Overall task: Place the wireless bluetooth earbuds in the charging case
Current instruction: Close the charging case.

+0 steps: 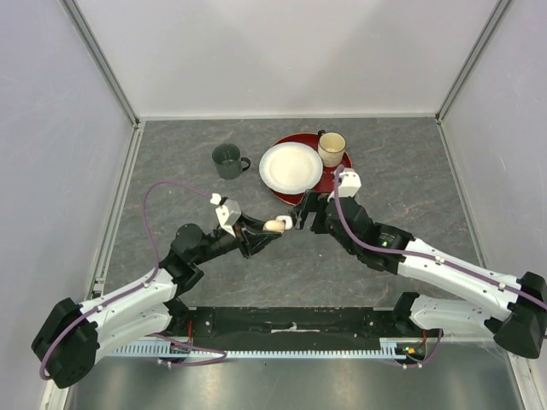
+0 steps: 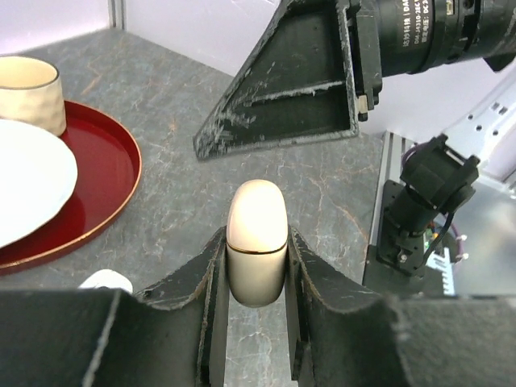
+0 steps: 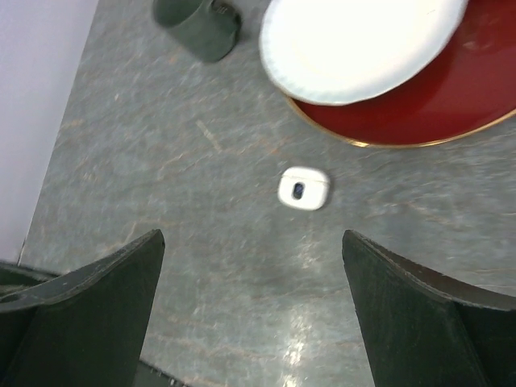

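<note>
Next, I let go of the cream charging case with my left gripper on the grey table [image 1: 286, 247], in front of the white case.
My left gripper [image 1: 275, 227] [image 2: 255, 251] is shut on a closed cream charging case [image 1: 273, 225] [image 2: 256, 211], held a little above the table with its rounded top pointing forward. A small white case [image 3: 304, 188] [image 1: 286, 221] lies on the grey table just beyond it; its edge shows as a white patch [image 2: 105, 280] in the left wrist view. My right gripper [image 1: 306, 213] [image 3: 251, 239] hangs open above the table, close to the white case, with nothing between its fingers. One of its fingers [image 2: 290, 89] shows just ahead of the cream case. No earbuds are in view.
A red tray [image 1: 301, 138] [image 3: 419, 113] [image 2: 105, 185] at the back carries a white plate [image 1: 291, 166] [image 3: 355, 40] and a beige cup [image 1: 332, 149] [image 2: 28, 89]. A dark green mug [image 1: 227, 160] [image 3: 197, 24] stands left of the tray. Walls enclose three sides.
</note>
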{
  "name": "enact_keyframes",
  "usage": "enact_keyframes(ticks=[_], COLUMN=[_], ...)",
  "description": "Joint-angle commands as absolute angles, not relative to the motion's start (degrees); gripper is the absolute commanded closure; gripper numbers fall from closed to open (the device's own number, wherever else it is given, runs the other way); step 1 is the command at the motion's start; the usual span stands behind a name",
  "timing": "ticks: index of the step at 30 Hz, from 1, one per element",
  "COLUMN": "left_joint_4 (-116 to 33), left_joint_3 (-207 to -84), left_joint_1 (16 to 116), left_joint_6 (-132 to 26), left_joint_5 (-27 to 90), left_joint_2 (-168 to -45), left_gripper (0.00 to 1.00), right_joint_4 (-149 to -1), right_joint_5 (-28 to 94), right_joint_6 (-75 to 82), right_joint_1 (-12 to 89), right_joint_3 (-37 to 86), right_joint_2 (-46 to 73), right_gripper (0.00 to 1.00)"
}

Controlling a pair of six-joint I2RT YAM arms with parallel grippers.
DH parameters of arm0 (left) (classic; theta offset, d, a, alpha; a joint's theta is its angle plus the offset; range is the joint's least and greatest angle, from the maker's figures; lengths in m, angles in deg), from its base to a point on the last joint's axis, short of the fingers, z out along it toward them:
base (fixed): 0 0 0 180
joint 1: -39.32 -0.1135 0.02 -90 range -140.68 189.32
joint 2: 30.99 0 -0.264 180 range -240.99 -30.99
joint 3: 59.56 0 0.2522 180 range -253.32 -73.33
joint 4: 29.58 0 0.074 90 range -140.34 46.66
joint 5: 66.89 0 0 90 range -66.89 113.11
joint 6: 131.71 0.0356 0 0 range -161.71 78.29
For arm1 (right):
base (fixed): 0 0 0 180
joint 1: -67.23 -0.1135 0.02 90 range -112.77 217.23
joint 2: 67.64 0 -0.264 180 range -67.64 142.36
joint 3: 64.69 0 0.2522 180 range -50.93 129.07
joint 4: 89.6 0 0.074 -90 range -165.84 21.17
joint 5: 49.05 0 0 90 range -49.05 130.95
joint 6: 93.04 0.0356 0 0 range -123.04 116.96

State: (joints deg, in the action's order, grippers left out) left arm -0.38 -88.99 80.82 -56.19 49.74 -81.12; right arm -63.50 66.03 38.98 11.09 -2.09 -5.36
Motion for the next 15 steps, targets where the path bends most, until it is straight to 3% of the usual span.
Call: enact_keyframes(ticks=[1, 15], left_joint_4=[-6.2, -6.2], left_joint_3=[-93.1, -93.6], left_joint_1=[80.7, 80.6], left_joint_6=[-67.9, -86.8], left_joint_5=[43.2, 41.1], left_joint_2=[-81.6, -92.7], left_gripper=[0.98, 0.98], right_joint_4=[-62.0, -62.3], right_joint_5=[74.2, 62.8], right_joint_6=[41.2, 41.5], right_joint_1=[14.1, 23.2], right_joint_3=[-3.5, -4.5], right_joint_2=[-9.4, -5.6], right_gripper=[0.02, 0.02])
